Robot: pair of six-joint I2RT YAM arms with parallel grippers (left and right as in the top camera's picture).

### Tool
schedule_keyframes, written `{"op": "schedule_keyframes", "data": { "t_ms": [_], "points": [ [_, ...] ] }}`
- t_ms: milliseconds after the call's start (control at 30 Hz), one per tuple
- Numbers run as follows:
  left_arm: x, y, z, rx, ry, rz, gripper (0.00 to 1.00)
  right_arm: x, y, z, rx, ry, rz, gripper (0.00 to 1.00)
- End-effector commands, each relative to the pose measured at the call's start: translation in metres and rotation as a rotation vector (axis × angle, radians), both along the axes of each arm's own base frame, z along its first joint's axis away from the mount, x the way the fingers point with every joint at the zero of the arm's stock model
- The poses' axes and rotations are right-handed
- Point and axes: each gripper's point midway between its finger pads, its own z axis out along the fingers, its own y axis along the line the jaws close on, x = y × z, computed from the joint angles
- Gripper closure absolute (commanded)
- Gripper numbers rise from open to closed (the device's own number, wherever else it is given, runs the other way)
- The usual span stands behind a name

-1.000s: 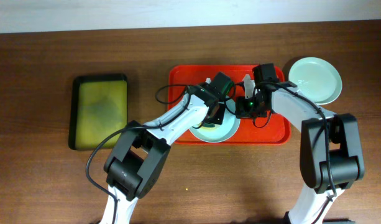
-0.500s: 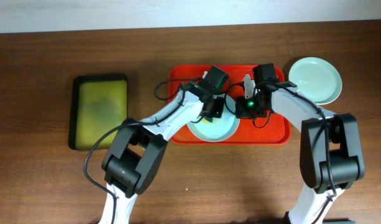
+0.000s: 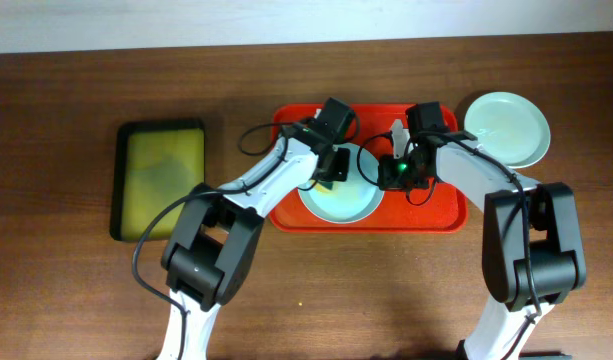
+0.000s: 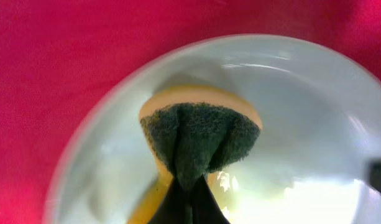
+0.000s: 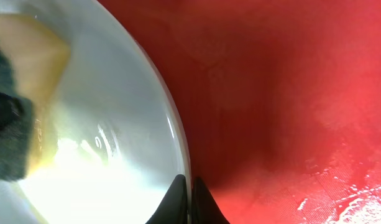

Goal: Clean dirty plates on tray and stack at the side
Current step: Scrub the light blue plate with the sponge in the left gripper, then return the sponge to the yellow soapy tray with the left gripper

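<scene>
My left gripper should put the yellow sponge down near the middle of the black-rimmed yellow-green tray [image 3: 170,179].
A pale blue plate [image 3: 344,203] lies on the red tray [image 3: 441,210]. My left gripper [image 3: 336,165] is over the plate's far left part, shut on a yellow sponge with a green scouring face. In the left wrist view the sponge [image 4: 199,134] presses on the plate [image 4: 302,118] ahead of the jaws [image 4: 191,190]. My right gripper [image 3: 391,175] is shut on the plate's right rim. In the right wrist view the jaws [image 5: 189,190] pinch the rim of the plate [image 5: 115,155], with the sponge [image 5: 16,106] at the left. A mint green plate [image 3: 506,128] sits right of the tray.
A black-rimmed yellow-green tray [image 3: 161,180] lies on the wooden table [image 3: 66,290] at the left. The red tray's floor shows beside the plate in the left wrist view [image 4: 53,62] and in the right wrist view [image 5: 289,93], where it looks wet.
My left gripper has moved the sponge a short way across the plate from near its middle to its far left part. The right gripper has stayed on the rim.
</scene>
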Motion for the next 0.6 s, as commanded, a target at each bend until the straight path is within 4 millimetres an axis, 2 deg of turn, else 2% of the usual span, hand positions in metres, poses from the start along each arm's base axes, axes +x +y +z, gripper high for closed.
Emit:
{"op": "schedule_keyframes", "data": {
  "t_ms": [0,33,133,200,267,333,367,433,567],
  "points": [
    [-0.055,-0.032,-0.040,-0.009,0.191,-0.111,1.00,-0.002,-0.005,-0.009,-0.038,0.018,-0.002,0.96],
    [-0.055,-0.027,-0.040,0.014,0.185,-0.105,1.00,-0.002,-0.005,-0.009,-0.037,0.018,-0.002,0.96],
    [-0.041,0.015,-0.022,0.172,0.130,-0.031,1.00,-0.002,-0.005,-0.009,-0.037,0.017,-0.002,0.96],
    [-0.019,0.062,0.017,0.340,0.000,0.058,1.00,-0.002,-0.005,-0.009,-0.037,0.016,-0.002,0.96],
    [-0.007,0.078,0.045,0.366,-0.080,0.110,1.00,-0.002,-0.005,-0.009,-0.037,0.017,-0.002,0.96],
    [0.001,0.086,0.060,0.333,-0.108,0.159,1.00,-0.002,-0.005,-0.009,-0.037,0.017,-0.002,0.96],
    [0.007,0.098,0.070,0.311,-0.119,0.209,1.00,-0.002,-0.005,-0.009,-0.037,0.017,-0.002,0.96],
    [0.013,0.112,0.077,0.267,-0.105,0.250,1.00,-0.002,-0.005,-0.009,-0.037,0.017,-0.002,0.96],
    [0.027,0.154,0.073,0.130,-0.011,0.353,1.00,-0.002,-0.005,-0.009,-0.037,0.016,-0.002,0.96]
  ]
}}
